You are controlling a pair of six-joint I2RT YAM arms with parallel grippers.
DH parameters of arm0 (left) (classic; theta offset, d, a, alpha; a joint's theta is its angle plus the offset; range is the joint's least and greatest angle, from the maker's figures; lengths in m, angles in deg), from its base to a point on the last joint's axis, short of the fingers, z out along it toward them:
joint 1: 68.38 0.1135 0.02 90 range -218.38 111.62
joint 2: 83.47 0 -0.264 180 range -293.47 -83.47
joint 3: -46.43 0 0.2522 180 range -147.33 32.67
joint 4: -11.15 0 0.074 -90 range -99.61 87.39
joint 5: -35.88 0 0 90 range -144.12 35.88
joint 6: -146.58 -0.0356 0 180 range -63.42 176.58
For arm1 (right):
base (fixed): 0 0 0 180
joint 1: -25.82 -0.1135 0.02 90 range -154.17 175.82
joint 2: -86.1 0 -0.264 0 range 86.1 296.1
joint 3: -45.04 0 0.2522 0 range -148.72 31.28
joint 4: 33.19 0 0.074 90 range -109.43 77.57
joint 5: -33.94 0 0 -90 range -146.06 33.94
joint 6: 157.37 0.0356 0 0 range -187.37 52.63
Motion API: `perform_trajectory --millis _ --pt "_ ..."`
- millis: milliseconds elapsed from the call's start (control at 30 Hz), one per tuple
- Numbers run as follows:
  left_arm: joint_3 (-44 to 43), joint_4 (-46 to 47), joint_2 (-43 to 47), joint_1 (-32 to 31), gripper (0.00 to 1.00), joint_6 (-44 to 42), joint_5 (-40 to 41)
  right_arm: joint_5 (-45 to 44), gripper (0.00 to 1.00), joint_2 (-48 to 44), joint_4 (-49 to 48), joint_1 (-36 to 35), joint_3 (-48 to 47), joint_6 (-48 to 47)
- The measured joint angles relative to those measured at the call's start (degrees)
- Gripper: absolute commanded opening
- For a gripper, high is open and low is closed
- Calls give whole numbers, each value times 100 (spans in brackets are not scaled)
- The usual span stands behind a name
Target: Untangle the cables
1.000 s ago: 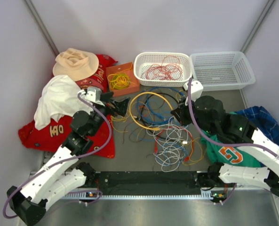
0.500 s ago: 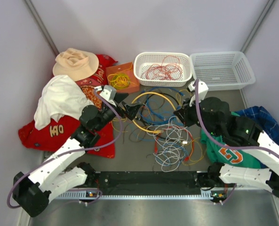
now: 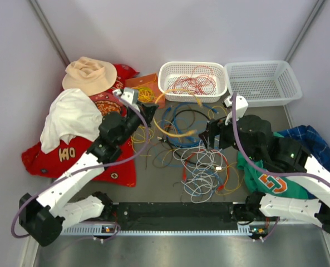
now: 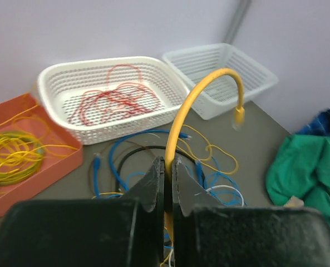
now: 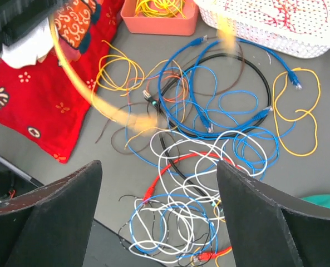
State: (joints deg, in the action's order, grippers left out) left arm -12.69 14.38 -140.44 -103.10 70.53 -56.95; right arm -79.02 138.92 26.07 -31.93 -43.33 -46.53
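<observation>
The robot's left gripper needs to release the thick yellow cable on the coiled yellow wire in the orange tray (image 3: 147, 91) (image 4: 20, 153).
The cables (image 3: 201, 164) lie in a loose tangle of blue, white, red, black and yellow wires on the grey table, also seen in the right wrist view (image 5: 198, 183). My left gripper (image 3: 146, 111) (image 4: 167, 164) is shut on a thick yellow cable (image 4: 178, 119), which arcs up from the jaws and ends in a plug in the air. The rest of that yellow cable (image 3: 176, 136) hangs free in the air above the pile and appears blurred in the right wrist view (image 5: 75, 78). My right gripper (image 3: 212, 136) (image 5: 158, 164) hangs open above the tangle, holding nothing.
A white basket (image 3: 192, 67) at the back holds red wires; a second white basket (image 3: 262, 82) stands right of it. An orange tray (image 3: 153, 80) holds coiled yellow wire. Red cloth (image 3: 53, 158), white cloth, and a hat lie left; green (image 3: 270, 181) and blue garments lie right.
My left gripper has shut on the thick yellow cable. My right gripper has opened and let go of the cables.
</observation>
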Motion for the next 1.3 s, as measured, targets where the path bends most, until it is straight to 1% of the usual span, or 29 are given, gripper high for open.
perform_trajectory --millis 67,300,400,500,633,767,1000,1100,1300 --pt "-479 -258 -310 50 0 94 387 -59 85 -13 -13 0 39 15" --pt "-2404 -1169 -1991 540 0 446 1775 -323 85 -94 -13 0 304 26" --pt "-2802 -1416 -2527 791 0 544 2385 -363 85 -136 -15 0 457 26" --pt "-3021 -1641 -2924 1069 0 557 2962 -389 85 -138 -15 0 577 20" --pt "-3663 -2059 -3534 1394 0 494 3471 -407 85 -138 -46 0 649 -13" --pt "-4411 -2232 -4223 1648 0 356 3735 -428 85 -142 -122 0 723 -48" --pt "-5130 -2444 -5265 1779 0 87 3849 -459 85 -94 -162 0 866 -138" --pt "-5115 -2612 -5484 1777 0 83 3810 -496 85 -76 -221 0 922 -168" --pt "-4857 -2706 -5506 1775 0 37 3786 -507 85 127 -317 0 975 -238"
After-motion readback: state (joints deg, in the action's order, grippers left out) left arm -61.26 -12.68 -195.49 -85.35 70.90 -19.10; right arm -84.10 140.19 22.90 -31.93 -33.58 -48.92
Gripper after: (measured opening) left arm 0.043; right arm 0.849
